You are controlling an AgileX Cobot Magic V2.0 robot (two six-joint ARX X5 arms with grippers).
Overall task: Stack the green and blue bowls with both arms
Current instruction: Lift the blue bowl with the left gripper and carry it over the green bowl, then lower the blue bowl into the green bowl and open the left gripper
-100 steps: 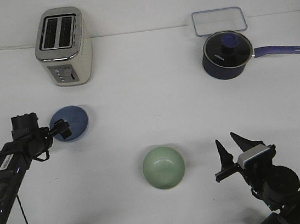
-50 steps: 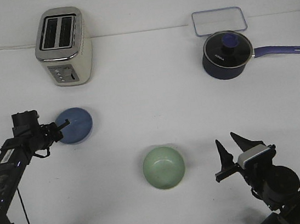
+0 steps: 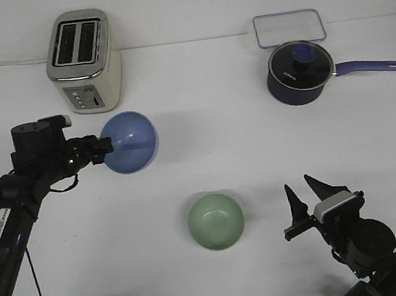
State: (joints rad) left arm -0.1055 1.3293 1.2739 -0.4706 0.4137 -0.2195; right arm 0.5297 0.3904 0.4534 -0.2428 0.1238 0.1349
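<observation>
Next, my left gripper releases the blue bowl so it sits upright, nested inside the hollow of the green bowl (image 3: 215, 220).
The blue bowl (image 3: 131, 142) is in the air left of the table's middle, tilted, with its left rim pinched by my left gripper (image 3: 106, 146), which is shut on it. The green bowl (image 3: 216, 221) sits upright on the white table at the near middle, below and to the right of the blue bowl. My right gripper (image 3: 308, 196) is open and empty, to the right of the green bowl and apart from it.
A cream toaster (image 3: 84, 61) stands at the back left, just behind the lifted bowl. A dark navy saucepan (image 3: 300, 71) with a glass lid and long handle sits at the back right, with a clear lidded box (image 3: 289, 27) behind it.
My left gripper has lifted the blue bowl off the table and carried it up and to the right, tilting it. The green bowl and the right arm have not moved.
</observation>
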